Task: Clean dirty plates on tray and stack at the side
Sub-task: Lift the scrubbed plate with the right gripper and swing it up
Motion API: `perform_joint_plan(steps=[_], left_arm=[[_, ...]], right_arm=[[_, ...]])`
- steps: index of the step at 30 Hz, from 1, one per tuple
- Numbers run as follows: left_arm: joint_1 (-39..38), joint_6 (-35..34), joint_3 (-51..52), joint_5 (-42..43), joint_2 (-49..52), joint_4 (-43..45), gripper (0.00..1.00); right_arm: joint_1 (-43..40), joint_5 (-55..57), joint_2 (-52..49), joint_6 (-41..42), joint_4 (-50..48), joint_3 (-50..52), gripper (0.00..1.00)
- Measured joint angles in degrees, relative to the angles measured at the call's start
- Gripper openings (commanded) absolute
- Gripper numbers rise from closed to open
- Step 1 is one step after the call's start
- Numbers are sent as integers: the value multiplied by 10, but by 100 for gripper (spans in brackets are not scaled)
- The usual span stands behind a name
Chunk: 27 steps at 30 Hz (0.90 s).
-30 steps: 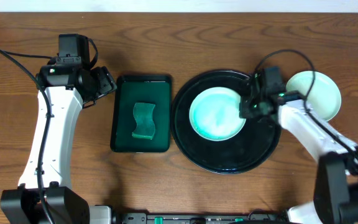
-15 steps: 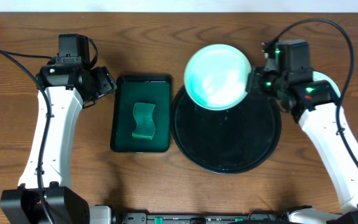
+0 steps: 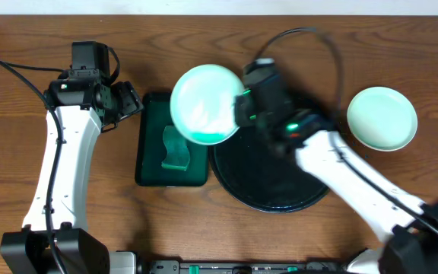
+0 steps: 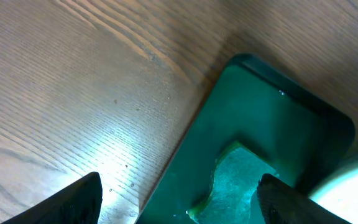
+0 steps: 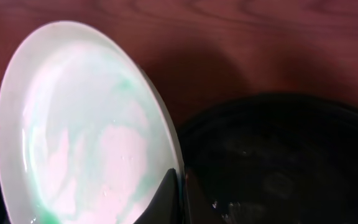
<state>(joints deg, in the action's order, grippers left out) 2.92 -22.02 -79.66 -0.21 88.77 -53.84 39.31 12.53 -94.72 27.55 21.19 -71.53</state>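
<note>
My right gripper is going to release the clean white plate, now held above the gap between trays, on top of the second white plate (image 3: 382, 119) that lies beside the black tray.
My right gripper (image 3: 239, 105) is shut on the rim of a clean white plate (image 3: 205, 103) and holds it in the air over the gap between the black tray (image 3: 280, 179) and the green tray (image 3: 152, 164). In the right wrist view the plate (image 5: 86, 130) fills the left, with my fingers (image 5: 166, 199) pinching its edge and the black tray (image 5: 278, 162) below. A second white plate (image 3: 382, 117) lies on the table at the right. My left gripper (image 4: 179, 202) is open and empty beside the green tray's far left corner.
The dark green tray (image 4: 272, 143) holds a wavy green sponge (image 3: 177, 146), also in the left wrist view (image 4: 238, 183). The left arm (image 3: 67, 144) runs along the table's left side. A cable loops above the right arm.
My right gripper lifted the held plate off the black tray and carried it left, to above the green tray's right edge. The left arm has not moved.
</note>
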Motion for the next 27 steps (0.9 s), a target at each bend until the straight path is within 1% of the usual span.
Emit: perform_joint_plan(steps=[3, 5, 8, 11, 13, 19, 24, 27], left_arm=[[0, 0, 0, 0, 0, 0, 80], [0, 0, 0, 0, 0, 0, 80], [0, 0, 0, 0, 0, 0, 80], [0, 0, 0, 0, 0, 0, 80], [0, 0, 0, 0, 0, 0, 80], [0, 0, 0, 0, 0, -1, 80], [0, 0, 0, 0, 0, -1, 80], [0, 0, 0, 0, 0, -1, 80]], right_arm=[[34, 60, -25, -8, -32, 0, 1], [55, 105, -35, -33, -66, 0, 1], [79, 175, -37, -94, -129, 0, 1], [103, 247, -37, -184, -205, 0, 1], [123, 293, -37, -263, -260, 0, 1], [169, 363, -37, -468, -378, -1, 1], [187, 386, -37, -590, -454, -1, 1], [189, 390, -37, -644, -482, -1, 1]])
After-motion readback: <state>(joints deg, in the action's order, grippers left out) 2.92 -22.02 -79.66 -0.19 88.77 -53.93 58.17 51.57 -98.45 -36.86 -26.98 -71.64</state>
